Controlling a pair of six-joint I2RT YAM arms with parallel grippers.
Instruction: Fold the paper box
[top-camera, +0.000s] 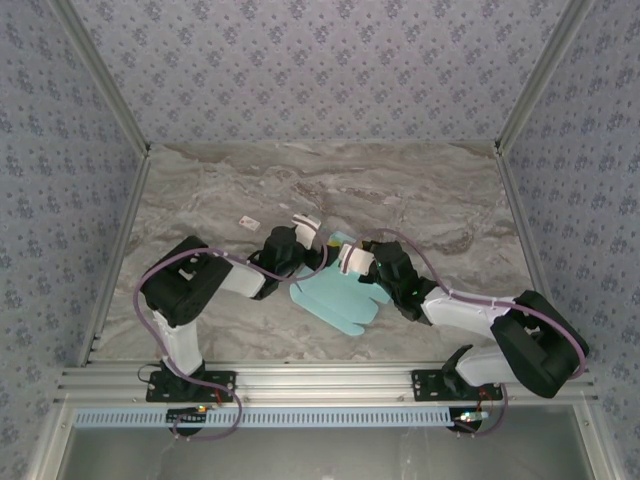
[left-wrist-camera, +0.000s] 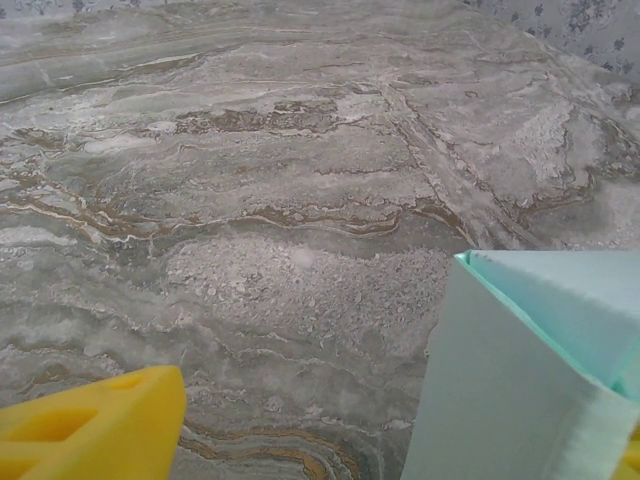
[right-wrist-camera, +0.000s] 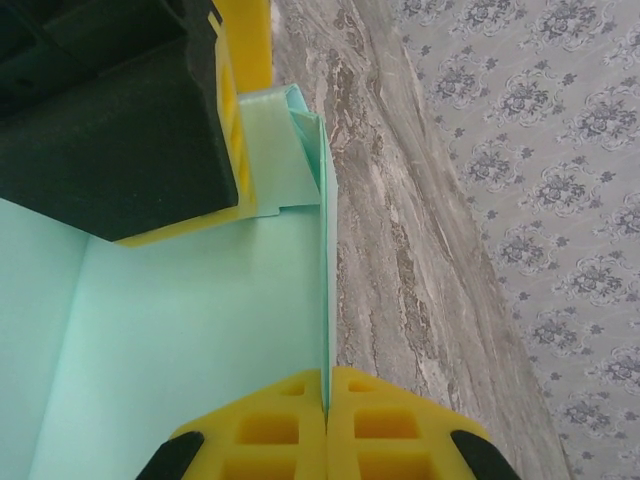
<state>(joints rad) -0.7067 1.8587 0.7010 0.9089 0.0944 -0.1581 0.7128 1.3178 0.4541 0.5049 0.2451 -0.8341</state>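
The corner fold is gaping next to the side of the paper box that my right gripper holds, so next my left gripper closes on the raised panel (left-wrist-camera: 505, 380) and brings it toward that side.
The paper box (top-camera: 340, 292) is a light blue cardboard sheet lying between the two arms, with part of it folded upright. My right gripper (right-wrist-camera: 327, 400) is shut on the top edge of an upright wall of the paper box (right-wrist-camera: 200, 330). It sits at the sheet's far edge (top-camera: 350, 262). My left gripper (top-camera: 308, 228) hovers at the sheet's far left corner. Its jaws stand wide open (left-wrist-camera: 360, 455). One yellow finger (left-wrist-camera: 90, 430) is far left, and a raised box panel (left-wrist-camera: 520, 370) stands by the other finger. Bare table shows between them.
A tiny white tag (top-camera: 248, 222) lies on the marbled table (top-camera: 420, 190) left of the left gripper. Patterned walls close in the back and both sides. The left gripper's black body and yellow finger (right-wrist-camera: 245, 40) press close over the box.
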